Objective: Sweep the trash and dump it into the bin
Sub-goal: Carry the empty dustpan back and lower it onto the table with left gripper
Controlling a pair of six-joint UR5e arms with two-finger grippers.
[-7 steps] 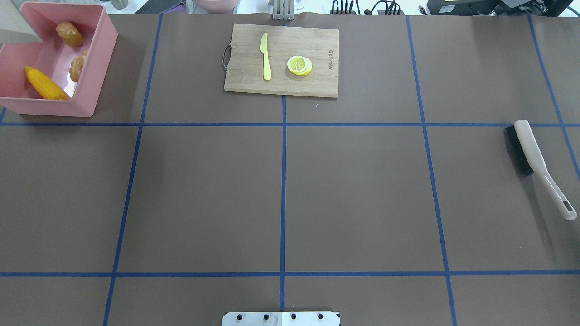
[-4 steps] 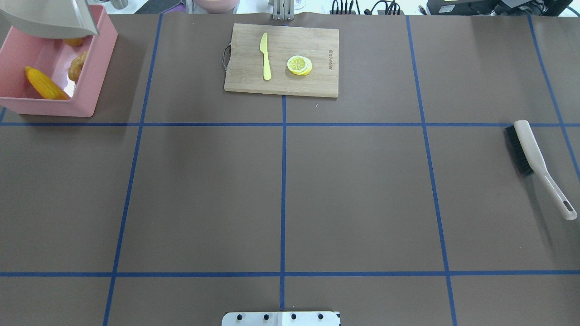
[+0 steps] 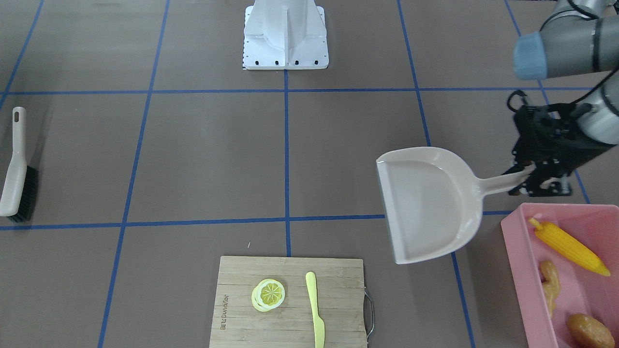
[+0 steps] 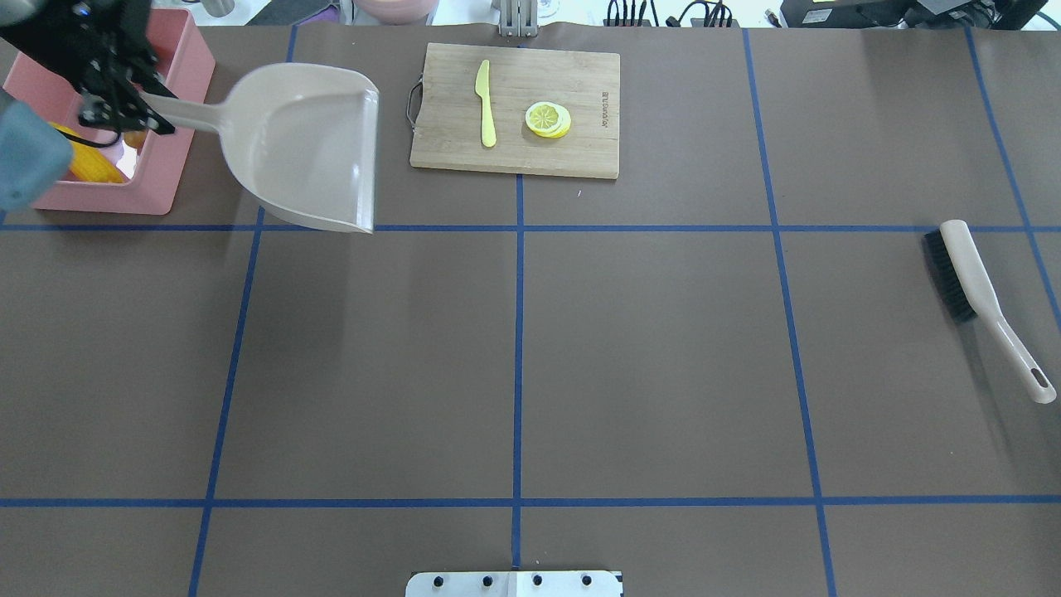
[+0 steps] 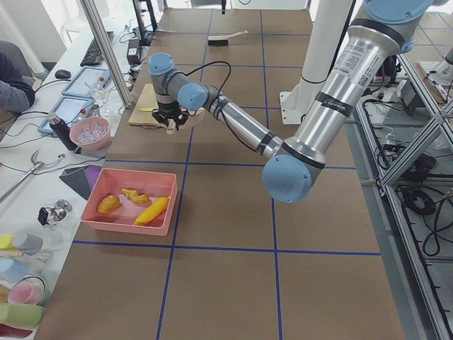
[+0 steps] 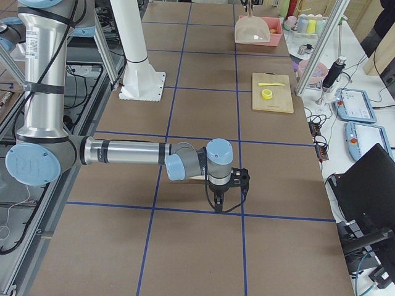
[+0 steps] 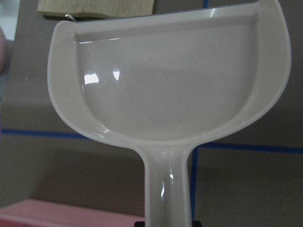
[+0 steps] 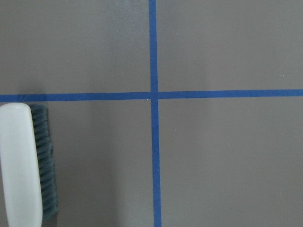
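The robot's left gripper should release the beige dustpan on the bare table [image 3: 345, 155] between the wooden cutting board and the white stand.
My left gripper [image 4: 142, 112] [image 3: 529, 178] is shut on the handle of the beige dustpan [image 4: 307, 145] [image 3: 428, 205]. It holds the pan level above the table, just right of the pink bin [image 4: 162, 178] [image 3: 513, 244]. The pan is empty in the left wrist view [image 7: 165, 85]. In the bin lie the yellow corn cob [image 3: 568, 246], the tan ginger root [image 3: 550, 286] and the brown potato [image 3: 589, 331]. My arm hides part of the bin in the overhead view. My right gripper [image 6: 217, 200] shows only in the exterior right view, low over the table; I cannot tell whether it is open.
A beige hand brush [image 4: 970, 278] [image 3: 14, 169] [image 8: 21, 165] lies at the table's right side. A wooden cutting board [image 4: 572, 153] [image 3: 338, 309] at the far middle carries a yellow-green knife [image 4: 486, 104] and a lemon slice [image 4: 548, 119].
The dustpan was over the bin's far corner. It has since swung out to the right of the bin and turned level, and my left arm has come into the overhead view.
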